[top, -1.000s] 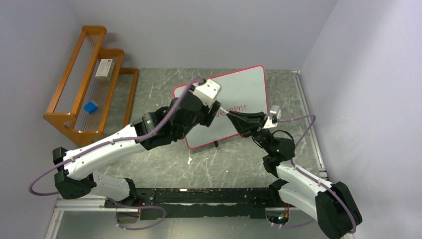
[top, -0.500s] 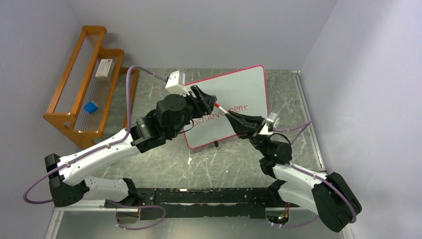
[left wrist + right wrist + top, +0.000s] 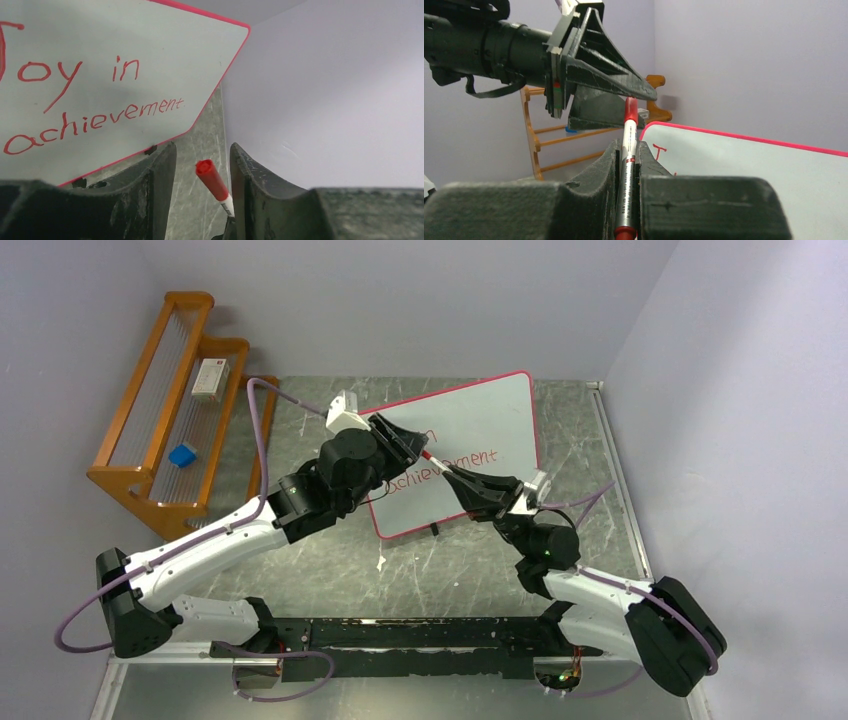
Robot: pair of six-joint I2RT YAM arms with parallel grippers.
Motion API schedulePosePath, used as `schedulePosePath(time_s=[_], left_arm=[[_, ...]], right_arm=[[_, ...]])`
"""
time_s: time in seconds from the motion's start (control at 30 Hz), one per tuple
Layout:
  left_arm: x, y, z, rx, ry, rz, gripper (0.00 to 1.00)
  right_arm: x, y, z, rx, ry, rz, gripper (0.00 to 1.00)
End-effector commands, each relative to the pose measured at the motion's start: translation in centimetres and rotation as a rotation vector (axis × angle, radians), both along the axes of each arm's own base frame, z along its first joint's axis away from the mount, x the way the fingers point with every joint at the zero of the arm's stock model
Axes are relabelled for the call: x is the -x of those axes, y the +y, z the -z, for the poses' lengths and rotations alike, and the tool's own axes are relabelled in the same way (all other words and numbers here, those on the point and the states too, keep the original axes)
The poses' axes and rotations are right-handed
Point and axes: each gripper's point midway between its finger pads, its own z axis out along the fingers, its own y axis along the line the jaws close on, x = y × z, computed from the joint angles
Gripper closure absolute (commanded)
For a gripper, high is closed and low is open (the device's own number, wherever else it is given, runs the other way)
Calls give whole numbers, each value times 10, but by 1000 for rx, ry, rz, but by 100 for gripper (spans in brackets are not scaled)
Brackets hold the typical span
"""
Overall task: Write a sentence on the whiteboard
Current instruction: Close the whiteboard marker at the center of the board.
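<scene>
Next, my right gripper puts the red and white marker down on the marbled table [image 3: 457,565], at a spot in front of the black clip of the whiteboard.
The whiteboard [image 3: 490,420] [image 3: 100,40] [image 3: 749,170], white with a red-pink border, lies at the back of the table with "Joy in achievement" written on it in red. My right gripper [image 3: 452,473] [image 3: 628,145] is shut on a red and white marker [image 3: 437,460] [image 3: 628,155], holding it above the board's left part with the red cap [image 3: 211,177] pointing away from it. My left gripper [image 3: 418,450] [image 3: 202,155] faces it, jaws open on either side of the cap. A gap shows on the left finger's side. The right finger is close to the marker's body.
An orange wooden rack [image 3: 180,440] stands at the back left, holding a white box [image 3: 209,378] and a small blue thing [image 3: 182,455]. A small white scrap [image 3: 381,562] lies on the marbled table in front of the board. Purple walls enclose the back and sides.
My left gripper has turned from over the board to face the marker, and its jaws have come around the cap and narrowed. The right gripper with the marker shifted slightly left.
</scene>
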Motion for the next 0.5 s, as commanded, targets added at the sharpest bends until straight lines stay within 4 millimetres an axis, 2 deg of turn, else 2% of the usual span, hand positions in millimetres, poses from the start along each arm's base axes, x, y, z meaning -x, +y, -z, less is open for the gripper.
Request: schedulePosePath(time_s=[0.0,0.1,0.33,0.47], left_arm=[[-2,-1,0,88,33,-14,54],[-2,-4,2,97,41,1,62],[2,-7,6,164,62,29,94],[8,-10,10,215,90,51,95]], right_arm=[[5,-5,-26,-50,-97,33,100],[5,-3,-26,-44,-99,31,100],[7,1,-23,-41,-94,20,100],[7,2,-24,-52,-95,18,100]])
